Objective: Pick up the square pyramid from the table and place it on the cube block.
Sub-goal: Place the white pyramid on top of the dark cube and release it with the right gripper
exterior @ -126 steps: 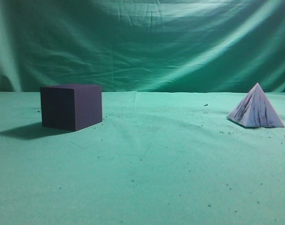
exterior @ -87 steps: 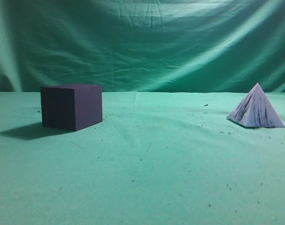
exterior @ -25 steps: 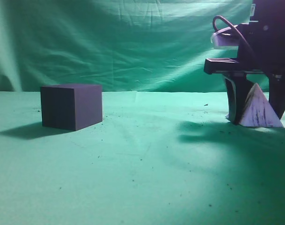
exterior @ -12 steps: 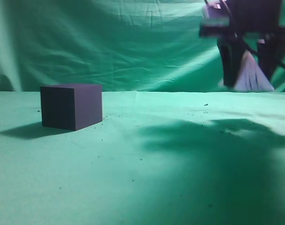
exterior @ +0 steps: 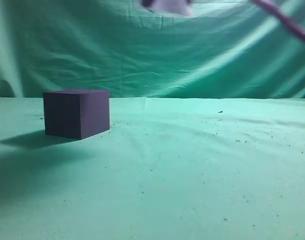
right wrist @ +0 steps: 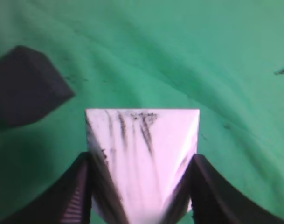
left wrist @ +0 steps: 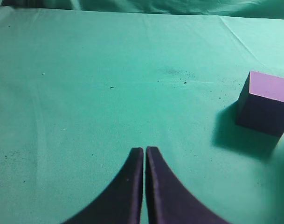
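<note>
The square pyramid, now held high above the table, will be let go by my right gripper on the flat top of the dark purple cube block (exterior: 77,91) (right wrist: 30,87).
The dark purple cube block (exterior: 77,113) stands on the green table (exterior: 182,165) at the left; it also shows in the left wrist view (left wrist: 265,102) and, blurred, in the right wrist view (right wrist: 25,84). My right gripper (right wrist: 142,161) is shut on the pale streaked square pyramid (right wrist: 142,149), held high above the table. In the exterior view only a blurred pale bit of the pyramid (exterior: 170,5) shows at the top edge. My left gripper (left wrist: 145,151) is shut and empty, above bare cloth left of the cube.
A wrinkled green curtain (exterior: 142,50) hangs behind the table. A blurred piece of the right arm or its cable (exterior: 285,20) crosses the top right corner. Dark specks dot the cloth.
The right gripper has lifted the pyramid from the table at the right and carried it up and left, almost out of the top of the exterior view. The cube has not moved.
</note>
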`<action>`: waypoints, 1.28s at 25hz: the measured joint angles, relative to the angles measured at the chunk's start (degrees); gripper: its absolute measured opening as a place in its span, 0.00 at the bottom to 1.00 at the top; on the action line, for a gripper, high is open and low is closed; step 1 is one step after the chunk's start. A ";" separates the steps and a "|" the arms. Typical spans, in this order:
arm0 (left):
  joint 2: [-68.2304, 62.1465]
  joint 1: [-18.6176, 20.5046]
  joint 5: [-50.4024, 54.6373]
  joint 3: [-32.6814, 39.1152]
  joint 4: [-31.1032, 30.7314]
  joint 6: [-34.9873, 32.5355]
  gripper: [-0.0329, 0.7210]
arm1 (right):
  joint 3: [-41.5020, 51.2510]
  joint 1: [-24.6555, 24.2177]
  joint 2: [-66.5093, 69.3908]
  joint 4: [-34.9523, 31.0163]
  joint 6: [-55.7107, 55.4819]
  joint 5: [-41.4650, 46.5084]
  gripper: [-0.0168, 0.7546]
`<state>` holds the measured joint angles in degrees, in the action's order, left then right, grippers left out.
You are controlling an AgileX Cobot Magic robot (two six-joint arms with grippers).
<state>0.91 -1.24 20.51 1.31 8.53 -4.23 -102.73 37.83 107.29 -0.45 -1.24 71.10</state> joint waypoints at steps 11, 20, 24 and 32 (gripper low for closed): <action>0.00 0.00 0.00 0.00 0.00 0.00 0.04 | -13.67 11.74 14.75 -0.71 -1.45 0.15 0.54; 0.00 0.00 0.00 0.00 0.00 0.00 0.04 | -14.39 11.74 21.18 0.31 -1.70 -0.07 0.54; 0.00 0.00 0.00 0.00 0.00 0.00 0.04 | -14.49 11.74 21.32 0.79 -1.70 -0.07 0.54; 0.00 0.00 0.00 0.00 0.00 0.00 0.04 | -19.35 11.74 21.88 1.18 -1.58 0.15 0.75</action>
<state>0.91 -1.24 20.51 1.31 8.53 -4.23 -122.08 49.57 129.17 0.73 -2.82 71.25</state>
